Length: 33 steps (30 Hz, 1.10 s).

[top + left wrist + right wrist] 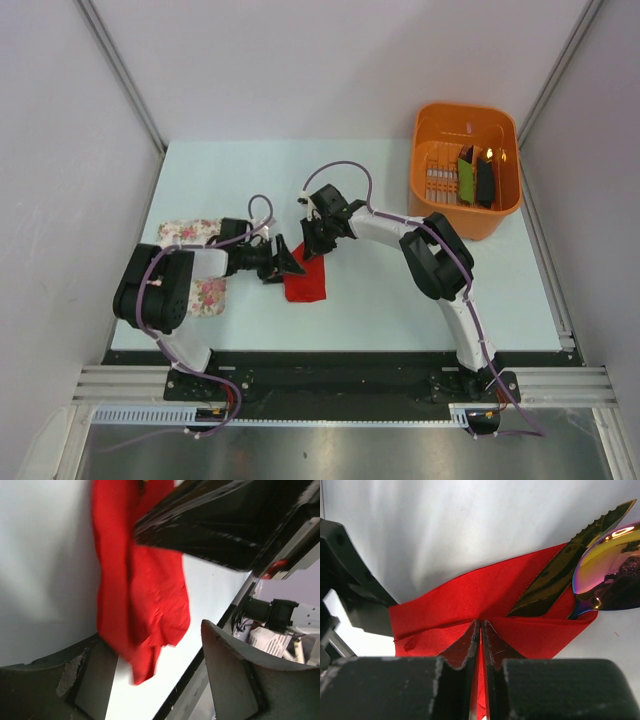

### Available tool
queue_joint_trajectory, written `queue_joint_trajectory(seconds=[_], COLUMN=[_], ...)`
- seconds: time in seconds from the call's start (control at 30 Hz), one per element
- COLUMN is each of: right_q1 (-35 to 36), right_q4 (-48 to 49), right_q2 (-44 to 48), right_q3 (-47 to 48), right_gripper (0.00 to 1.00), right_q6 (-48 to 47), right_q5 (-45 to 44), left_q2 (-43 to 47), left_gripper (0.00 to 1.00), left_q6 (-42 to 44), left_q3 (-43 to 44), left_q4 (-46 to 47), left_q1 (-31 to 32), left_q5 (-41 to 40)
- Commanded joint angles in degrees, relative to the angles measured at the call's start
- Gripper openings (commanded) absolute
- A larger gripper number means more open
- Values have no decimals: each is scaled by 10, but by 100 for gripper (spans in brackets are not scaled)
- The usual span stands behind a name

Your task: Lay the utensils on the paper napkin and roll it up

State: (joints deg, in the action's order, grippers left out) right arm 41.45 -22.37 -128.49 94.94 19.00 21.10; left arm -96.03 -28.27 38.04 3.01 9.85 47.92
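The robot's right gripper holds the napkin's fold down beside the utensils while the napkin's near end gapes loose, so next the left gripper pinches the napkin's loose edge (119, 627) and folds it over.
The red paper napkin (305, 281) lies crumpled at mid-table between both grippers. My right gripper (318, 240) is shut on a raised fold of the napkin (470, 600), its jaws pinched together on the paper (481, 627). In the right wrist view, a serrated knife blade (560, 572) and a shiny spoon bowl (610, 565) stick out of the napkin's fold; their handles are hidden. My left gripper (285, 262) is open at the napkin's left edge. In the left wrist view the napkin (142, 600) hangs between its spread fingers (240, 675), with the gripper (152, 680) holding nothing.
An orange basket (437, 127) stands at the back right with green and black oblong items (475, 178) in it. A white floral cloth (190, 233) lies at the left, partly under my left arm. The table's front edge runs well in front of the left gripper.
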Motion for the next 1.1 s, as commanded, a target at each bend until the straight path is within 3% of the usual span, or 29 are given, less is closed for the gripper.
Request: queue_joint_trajectory(seconds=[0.0, 0.17, 0.37, 0.5, 0.77, 0.83, 0.97, 1.07], right_q1=[3, 1, 0, 0, 0, -1, -1, -1], right_q4=[-14, -13, -11, -11, -7, -5, -4, -3], right_q2=[-43, -44, -43, -42, -41, -41, -41, -41], right_q3=[-18, -20, -20, -20, -26, -26, -28, -30], right_gripper=[9, 9, 9, 9, 9, 9, 9, 9], right_q6=[-13, -12, -10, -9, -7, -6, -5, -4], right_q5=[-42, -44, -42, -42, -44, -41, -40, -39], left_q2=[-35, -57, -22, -8, 15, 32, 55, 30], left_gripper=[73, 73, 70, 56, 47, 48, 71, 72], left_q6=[9, 16, 33, 62, 34, 10, -8, 5], left_q3=[17, 37, 15, 5, -32, -43, -56, -30], left_q4=[47, 47, 23, 2, 11, 43, 88, 89], left_q1=[27, 28, -6, -28, -30, -32, -33, -33], left_q5=[-48, -64, -66, -34, 59, 70, 61, 46])
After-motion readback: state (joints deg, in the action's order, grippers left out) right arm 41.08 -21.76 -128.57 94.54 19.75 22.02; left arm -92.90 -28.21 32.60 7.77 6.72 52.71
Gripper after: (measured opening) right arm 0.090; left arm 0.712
